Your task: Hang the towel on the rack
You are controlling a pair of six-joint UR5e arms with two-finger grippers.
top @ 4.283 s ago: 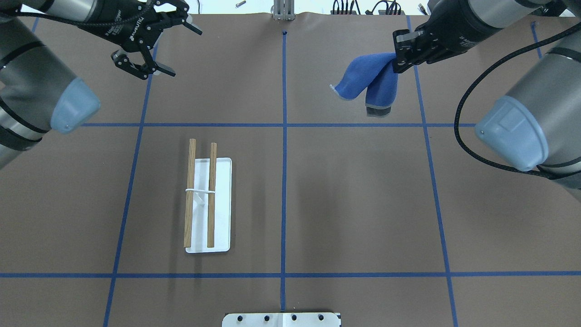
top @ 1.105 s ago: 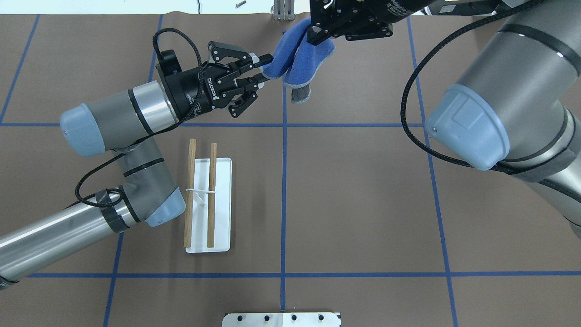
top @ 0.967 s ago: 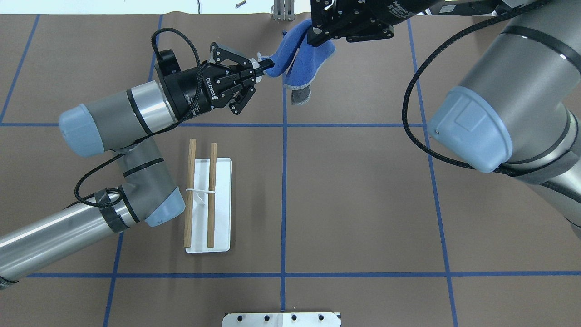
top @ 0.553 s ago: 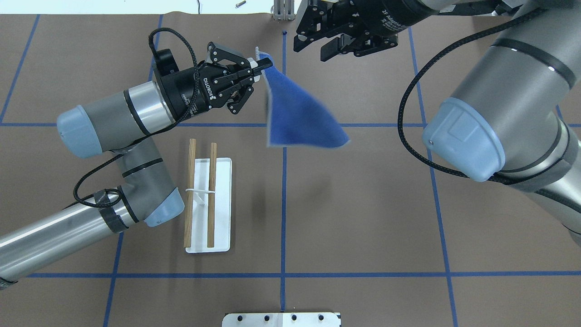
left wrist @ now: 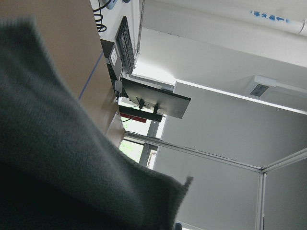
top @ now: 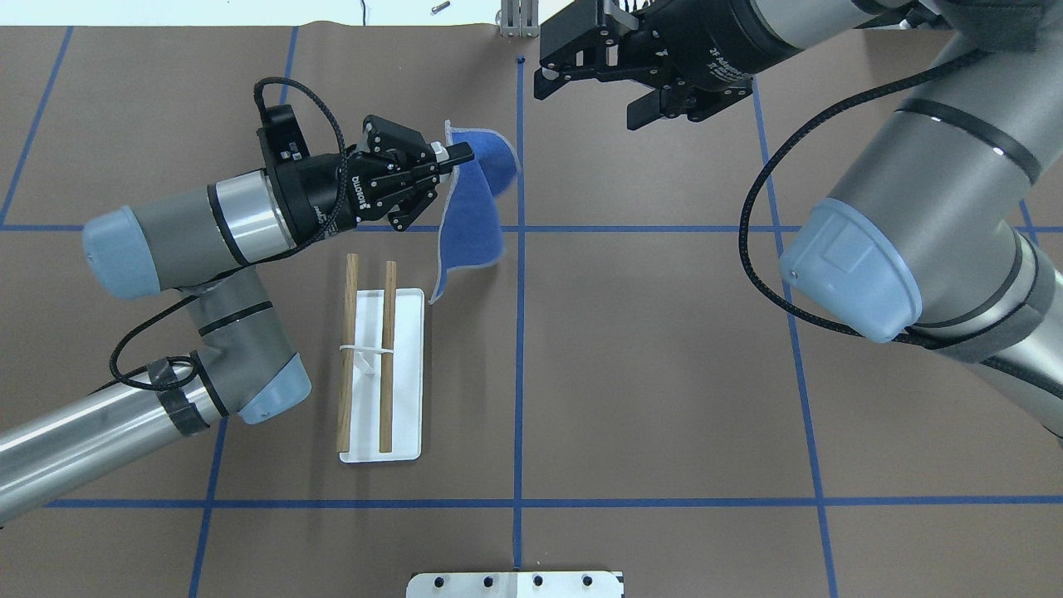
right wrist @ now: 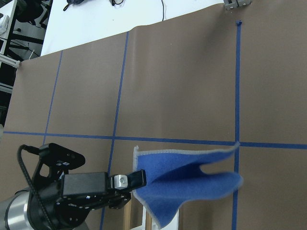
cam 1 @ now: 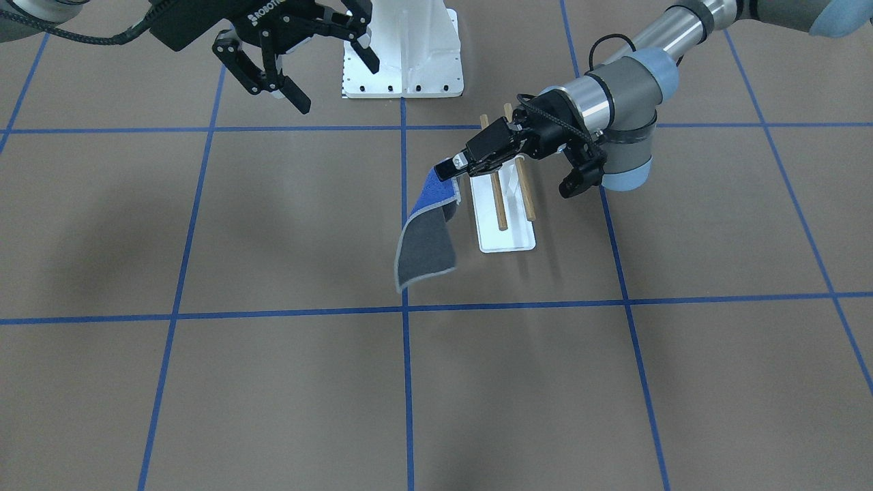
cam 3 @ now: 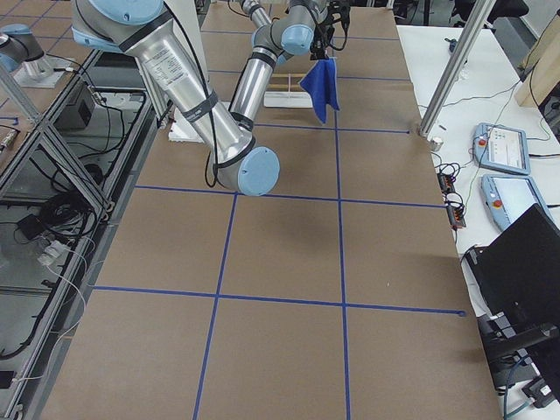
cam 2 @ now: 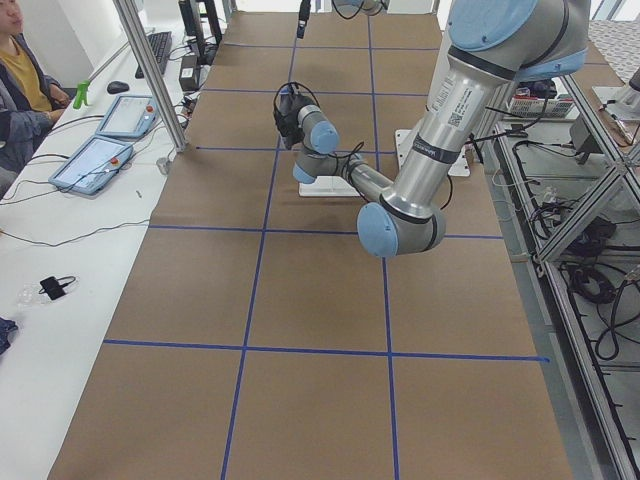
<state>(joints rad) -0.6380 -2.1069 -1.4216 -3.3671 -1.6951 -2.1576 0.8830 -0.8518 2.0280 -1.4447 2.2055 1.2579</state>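
The robot's left gripper will release the blue towel draped across the two brown dowels point(cam 1: 513, 168) above the white base of the rack.
The blue towel point(top: 473, 212) hangs from one corner pinched in my left gripper point(top: 455, 155), which is shut on it. The towel's grey underside shows in the front-facing view point(cam 1: 426, 239), and it covers the lower left of the left wrist view point(left wrist: 57, 167). It hangs just off the far right corner of the rack point(top: 365, 357), whose two brown dowels stand over a white base point(top: 407, 374). In the front-facing view my left gripper point(cam 1: 451, 166) is over the rack point(cam 1: 508, 204). My right gripper point(top: 594, 98) is open and empty, above the table's far middle, and looks down on the towel point(right wrist: 187, 184).
A white ribbed pedestal point(cam 1: 409, 48) stands at the robot's edge of the table, and its plate shows in the overhead view point(top: 515, 584). Blue tape lines cross the brown table. An operator point(cam 2: 20, 90) sits at a side desk with tablets.
My right gripper has let go of the towel and opened. The towel now hangs from my left gripper alone, which has drawn back toward the rack with it.
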